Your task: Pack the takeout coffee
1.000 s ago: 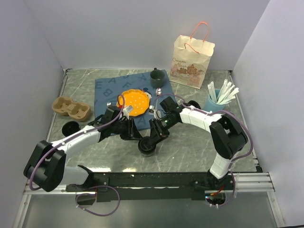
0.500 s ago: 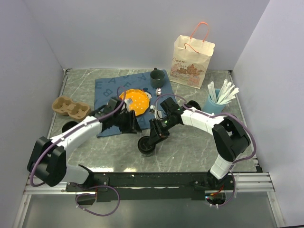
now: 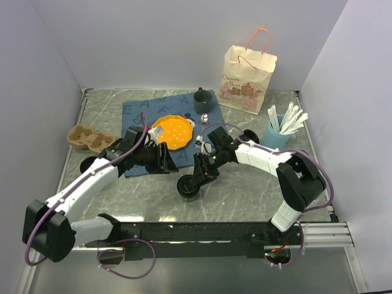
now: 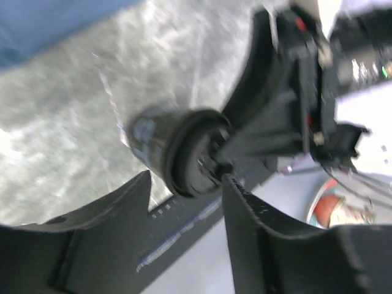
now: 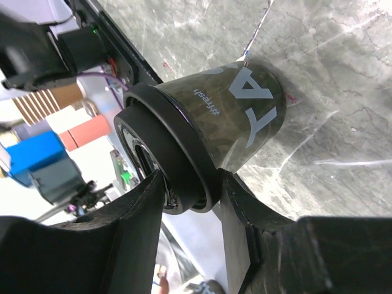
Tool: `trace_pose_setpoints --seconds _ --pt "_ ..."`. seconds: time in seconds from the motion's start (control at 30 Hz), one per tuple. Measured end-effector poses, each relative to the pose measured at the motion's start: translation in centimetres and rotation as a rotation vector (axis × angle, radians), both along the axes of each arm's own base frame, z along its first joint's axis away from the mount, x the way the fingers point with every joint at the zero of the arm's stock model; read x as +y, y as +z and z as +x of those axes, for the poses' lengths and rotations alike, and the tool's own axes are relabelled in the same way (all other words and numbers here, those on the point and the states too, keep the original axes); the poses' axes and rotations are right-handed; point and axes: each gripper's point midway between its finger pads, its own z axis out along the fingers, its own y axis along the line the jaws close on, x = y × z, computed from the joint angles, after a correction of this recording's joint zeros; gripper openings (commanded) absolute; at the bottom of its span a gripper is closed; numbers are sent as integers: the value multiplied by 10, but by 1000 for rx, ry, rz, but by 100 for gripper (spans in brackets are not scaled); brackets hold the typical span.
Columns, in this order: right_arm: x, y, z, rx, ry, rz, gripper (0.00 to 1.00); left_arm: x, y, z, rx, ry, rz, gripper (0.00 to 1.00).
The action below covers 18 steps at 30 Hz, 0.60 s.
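Just one side of the lid's rim is pinched by my right gripper, so it should open while my left gripper takes the opposite side [image 5: 138, 97] to steady the cup.
The coffee cup [image 3: 189, 187], dark with a black lid, stands on the grey table in front of the arms. My right gripper [image 3: 196, 177] is shut on its lid rim; the right wrist view shows the fingers [image 5: 141, 208] clamped on the lid of the cup [image 5: 239, 116]. My left gripper [image 3: 169, 160] is open and empty, a short way left of the cup. In the left wrist view the cup [image 4: 177, 150] lies beyond the open gripper [image 4: 187, 180]. A cardboard cup carrier [image 3: 92, 139] sits at far left. A paper bag [image 3: 248, 72] stands at the back right.
A blue mat [image 3: 142, 115] holds an orange plate [image 3: 171, 131] and a dark mug [image 3: 201, 97]. A blue cup of stirrers [image 3: 278, 130] stands at right. A black lid [image 3: 90, 164] lies near the carrier, another black object [image 3: 250, 135] by the right arm.
My left gripper has drawn back to the left, away from the cup. The right gripper and the cup have barely moved.
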Motion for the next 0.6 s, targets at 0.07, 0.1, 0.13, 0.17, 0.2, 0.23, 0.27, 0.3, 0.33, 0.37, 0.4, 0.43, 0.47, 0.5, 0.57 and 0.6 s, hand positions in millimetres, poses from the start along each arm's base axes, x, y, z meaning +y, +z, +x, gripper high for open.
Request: trace_pose_setpoints --seconds 0.07,0.1,0.13,0.17,0.2,0.23,0.27,0.3,0.33,0.37,0.4,0.43,0.47,0.5,0.57,0.6 --pt "0 0 0 8 -19 1 39 -4 2 -11 5 -33 -24 61" --pt "0 0 -1 11 -27 2 39 -5 2 -15 10 -46 -30 62" --pt "0 0 -1 14 -39 3 39 -7 0 -19 19 -60 -32 62" --pt "0 0 -1 19 -50 4 39 -9 -3 -23 30 -71 -31 63" --pt "1 0 -1 24 -63 5 39 -10 -6 -27 41 -81 -27 63" --pt "1 0 -1 27 -76 7 39 -12 -10 -31 52 -90 -22 63" --pt "1 0 -1 31 -87 7 39 -13 -12 -34 60 -96 -19 63" --pt "2 0 -1 34 -98 10 39 -14 -16 -38 71 -101 -14 63" --pt "3 0 -1 36 -114 11 39 -15 -20 -43 87 -103 -11 63" --pt "3 0 -2 37 -122 12 39 -16 -22 -46 96 -104 -9 64" --pt "4 0 -2 37 -134 11 39 -16 -26 -48 107 -102 -6 64" --pt "5 0 -2 36 -145 11 39 -16 -30 -51 120 -99 0 64" --pt "6 0 -3 35 -154 11 39 -16 -34 -53 129 -92 8 65" --pt "8 0 -3 35 -162 12 39 -15 -37 -54 136 -84 16 65" --pt "10 0 -3 36 -175 15 39 -13 -40 -52 136 -66 29 65" --pt "11 0 -3 36 -180 17 39 -13 -41 -51 133 -57 33 65"
